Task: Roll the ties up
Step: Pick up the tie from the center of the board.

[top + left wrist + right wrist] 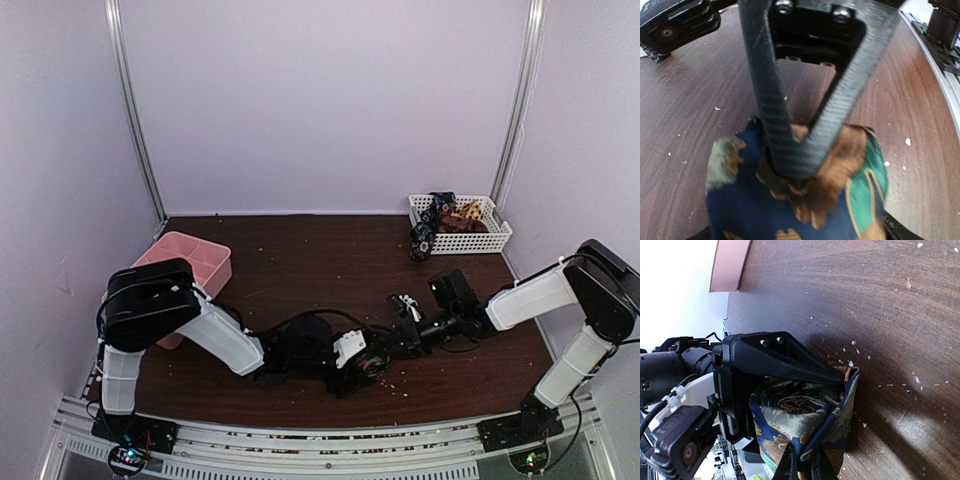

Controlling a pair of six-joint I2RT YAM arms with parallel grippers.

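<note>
The coil sits between the fingers of my left gripper, so that gripper should back off while my right gripper lifts the coil by its outer fold (812, 441) for a handover in midair.
One tie (376, 362) is rolled into a small coil of dark blue, brown and green fabric (800, 415) on the brown table, between my two grippers. My left gripper (362, 358) stands open around the coil (760, 200). Its upper finger (790, 155) lies across the top of the roll, and the lower finger is mostly hidden. My right gripper (805, 467) comes in from the right, shut on the coil's outer fold at the bottom of the right wrist view. More ties (445, 215) lie bundled in a white basket (497, 240).
A pink box (190, 262) sits at the table's left side, by the left arm's elbow. The white basket stands at the back right corner. Pale crumbs (852, 352) are scattered over the wood. The metal rail (320, 440) runs along the near edge.
</note>
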